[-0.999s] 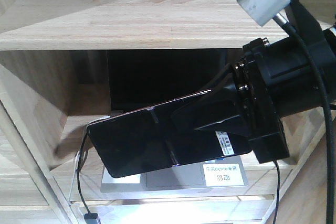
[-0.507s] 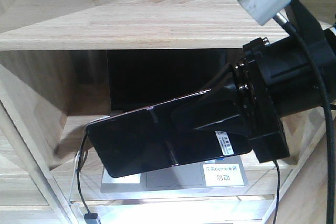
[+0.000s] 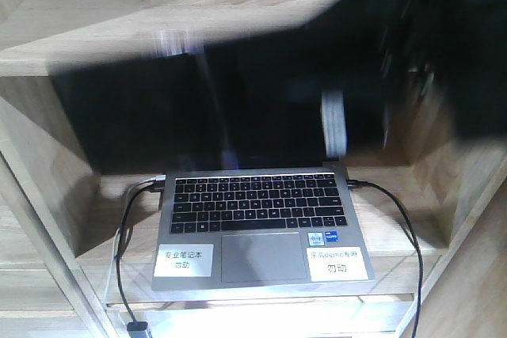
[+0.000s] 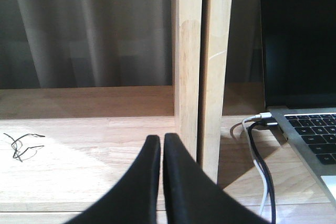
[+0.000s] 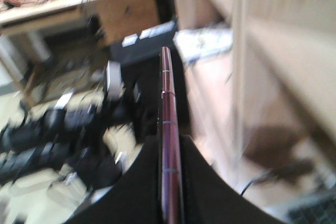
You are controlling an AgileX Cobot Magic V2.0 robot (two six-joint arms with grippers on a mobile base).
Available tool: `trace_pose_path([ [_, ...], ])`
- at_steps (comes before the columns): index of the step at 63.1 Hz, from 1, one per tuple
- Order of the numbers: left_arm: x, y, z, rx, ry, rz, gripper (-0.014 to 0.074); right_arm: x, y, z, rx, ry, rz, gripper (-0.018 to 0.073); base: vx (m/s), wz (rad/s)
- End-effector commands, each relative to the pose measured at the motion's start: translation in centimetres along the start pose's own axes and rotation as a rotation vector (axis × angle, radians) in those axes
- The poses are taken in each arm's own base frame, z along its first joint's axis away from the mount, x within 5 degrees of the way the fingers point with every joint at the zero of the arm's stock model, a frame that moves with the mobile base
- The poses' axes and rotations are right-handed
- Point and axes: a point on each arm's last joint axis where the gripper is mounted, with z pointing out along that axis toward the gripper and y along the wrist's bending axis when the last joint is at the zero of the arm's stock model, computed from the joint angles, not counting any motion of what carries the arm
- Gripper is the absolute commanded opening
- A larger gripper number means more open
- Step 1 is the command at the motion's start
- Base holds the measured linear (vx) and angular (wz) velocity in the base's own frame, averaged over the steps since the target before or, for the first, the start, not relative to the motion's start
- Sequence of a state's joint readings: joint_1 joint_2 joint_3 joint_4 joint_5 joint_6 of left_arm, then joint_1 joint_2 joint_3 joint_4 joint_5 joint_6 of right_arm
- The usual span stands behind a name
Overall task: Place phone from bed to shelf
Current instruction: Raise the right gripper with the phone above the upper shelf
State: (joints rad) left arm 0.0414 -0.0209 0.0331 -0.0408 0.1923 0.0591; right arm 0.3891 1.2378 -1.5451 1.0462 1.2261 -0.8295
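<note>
The robot's right gripper needs to release the phone on the pale wooden shelf (image 3: 148, 9) above the laptop, over the side with the adapter cable.
In the right wrist view the phone (image 5: 166, 87) shows edge-on as a thin rose-gold strip, and my right gripper (image 5: 169, 142) is shut on it, one black finger on each flat side. The front view shows that arm and the phone only as a dark motion smear (image 3: 396, 45) at the level of the pale wooden shelf (image 3: 158, 29). How the phone stands relative to the board cannot be told. My left gripper (image 4: 161, 139) is shut with nothing in it, low over a lower wooden board (image 4: 79, 161). The bed is out of view.
A grey open laptop (image 3: 253, 203) with white labels sits in the compartment below the shelf, with cables (image 3: 120, 251) plugged into both sides. Two wooden uprights (image 4: 202, 51) stand just beyond my left gripper. A tangle of thin black wire (image 4: 21, 146) lies at the left.
My right gripper and the phone have swept sharply upward from in front of the laptop, which now shows its keyboard. They are motion-blurred at the level of the upper board.
</note>
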Motion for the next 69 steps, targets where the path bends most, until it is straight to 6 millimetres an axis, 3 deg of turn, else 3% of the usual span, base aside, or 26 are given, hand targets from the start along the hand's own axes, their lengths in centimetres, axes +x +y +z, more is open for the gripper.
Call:
trace_pose_path([
  [1, -0.5, 0.0, 0.0, -0.004, -0.075, -0.009, 0.0001, -3.5, 1.4, -1.8, 0.056, -0.214, -0.040, -0.0002, 0.00, 0.00],
  [15, -0.5, 0.0, 0.0, -0.004, -0.075, -0.009, 0.0001, -6.5, -0.4, -1.7, 0.134, -0.327, -0.077, -0.0002, 0.00, 0.00],
  [39, -0.5, 0.0, 0.0, -0.004, -0.075, -0.009, 0.0001, -9.5, -8.0, 3.1, 0.057, -0.444, -0.023, -0.0002, 0.00, 0.00],
  [53, -0.5, 0.0, 0.0, -0.004, -0.075, -0.009, 0.0001, -8.9, -11.8, 5.7, 0.062, -0.437, 0.008, -0.0002, 0.00, 0.00],
  [69, -0.5, 0.0, 0.0, -0.004, -0.075, -0.009, 0.0001, -7.1, -14.7, 8.0, 0.087, -0.390, 0.015, -0.0002, 0.00, 0.00],
])
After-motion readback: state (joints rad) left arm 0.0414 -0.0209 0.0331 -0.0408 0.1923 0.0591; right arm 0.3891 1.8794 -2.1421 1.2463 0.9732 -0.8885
